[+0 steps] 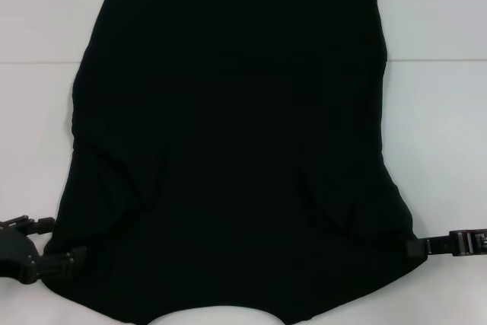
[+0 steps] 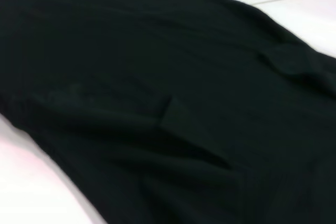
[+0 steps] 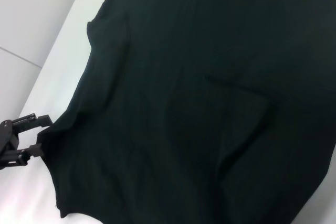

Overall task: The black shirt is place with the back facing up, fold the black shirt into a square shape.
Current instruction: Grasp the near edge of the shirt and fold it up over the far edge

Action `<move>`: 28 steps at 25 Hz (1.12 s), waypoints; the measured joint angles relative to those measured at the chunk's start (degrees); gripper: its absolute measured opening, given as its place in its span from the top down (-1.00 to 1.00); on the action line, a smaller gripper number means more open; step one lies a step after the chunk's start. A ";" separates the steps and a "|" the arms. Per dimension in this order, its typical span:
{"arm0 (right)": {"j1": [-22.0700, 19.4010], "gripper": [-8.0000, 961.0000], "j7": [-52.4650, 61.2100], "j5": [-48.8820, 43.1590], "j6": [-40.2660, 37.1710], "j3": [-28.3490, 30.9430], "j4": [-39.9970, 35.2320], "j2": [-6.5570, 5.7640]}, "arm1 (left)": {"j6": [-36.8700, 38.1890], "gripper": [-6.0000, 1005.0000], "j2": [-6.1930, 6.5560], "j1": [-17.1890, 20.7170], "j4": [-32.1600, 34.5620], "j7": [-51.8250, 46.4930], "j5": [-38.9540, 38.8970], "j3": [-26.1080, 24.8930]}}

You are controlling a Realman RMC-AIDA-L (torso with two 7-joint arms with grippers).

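Note:
The sleeve by my left gripper is creased, so next I grip both of the black shirt's shoulder corners [image 1: 61, 243] and pull it taut before folding toward the hem.
The black shirt [image 1: 228, 112] lies spread on the white table [image 1: 437, 135], plain face up. Both sleeves are folded in over the body, and the collar curve is at the near edge. It fills the left wrist view [image 2: 157, 77] and most of the right wrist view [image 3: 210, 77]. My left gripper [image 1: 65, 239] is at the shirt's near left corner. It is open, with one finger on each side of the cloth edge, as the right wrist view [image 3: 41, 135] also shows. My right gripper [image 1: 417, 247] is low at the shirt's near right edge and touches the cloth.
A seam [image 1: 441, 58] runs across the white table at the far side. Bare table surface lies to the left and right of the shirt and beyond its far hem.

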 joint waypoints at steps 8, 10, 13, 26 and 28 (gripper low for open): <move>0.10 0.87 0.11 0.00 -0.03 0.12 0.11 0.00 | -1.05 -0.60 0.04 -0.10 -0.54 -0.23 0.26 1.37; 0.16 0.87 0.12 0.00 -0.03 0.17 0.12 0.00 | -1.00 -0.55 0.09 -0.18 -0.54 -0.23 0.27 1.43; 0.20 0.87 0.12 0.00 -0.03 0.44 0.13 0.00 | -0.98 -0.46 0.14 -0.36 -0.54 -0.25 0.27 1.46; 0.26 0.87 0.12 -0.05 0.30 0.61 0.11 0.00 | -0.90 0.77 0.27 -0.46 -0.12 -1.64 0.28 1.41; 0.23 0.87 0.09 -0.09 0.41 0.62 0.17 -0.03 | -0.89 0.87 0.27 -0.31 0.09 -1.65 0.31 1.22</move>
